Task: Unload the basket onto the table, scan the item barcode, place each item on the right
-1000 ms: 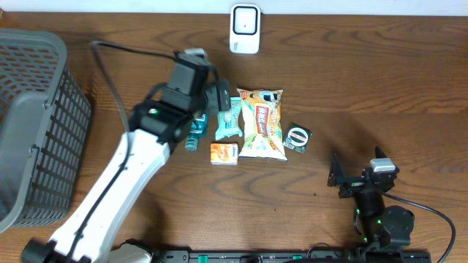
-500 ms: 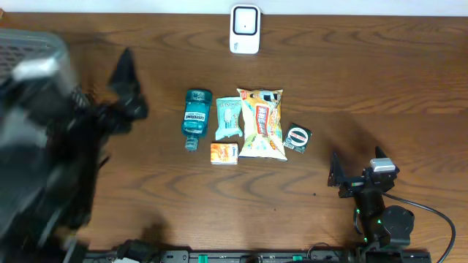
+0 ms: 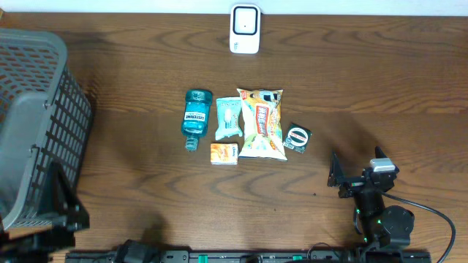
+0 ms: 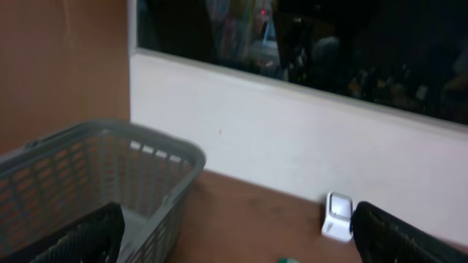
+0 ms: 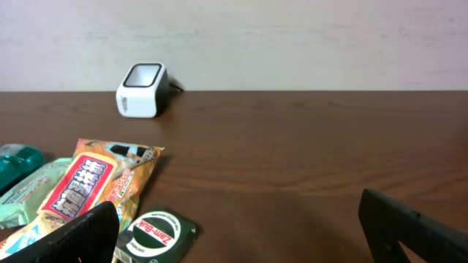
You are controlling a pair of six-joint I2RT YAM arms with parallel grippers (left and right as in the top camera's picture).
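The robot's right gripper should next move to the green Zam-Buk tin beside the orange snack bag and close on the tin's opposite sides (image 3: 297, 136) (image 5: 158, 235).
The white barcode scanner (image 3: 244, 29) stands at the table's far edge. The items lie in a row mid-table: a teal mouthwash bottle (image 3: 196, 117), a pale green packet (image 3: 228, 117), an orange snack bag (image 3: 261, 123), a small orange box (image 3: 224, 153) and a green Zam-Buk tin (image 3: 297, 137). My left gripper (image 4: 238, 245) is open and empty, raised at the near left beside the basket, facing the scanner (image 4: 338, 217). My right gripper (image 5: 245, 241) is open and empty, low at the near right, with the tin (image 5: 153, 235) just ahead of its left finger.
A grey mesh basket (image 3: 36, 124) fills the left end of the table, and its rim (image 4: 110, 146) sits close in front of my left gripper. A pale wall runs behind the scanner (image 5: 142, 90). The right arm's base and cable (image 3: 384, 219) sit at the near right.
My left arm has pulled back from over the bottle and packet to the near left corner by the basket, holding nothing. The items and the right arm have not moved.
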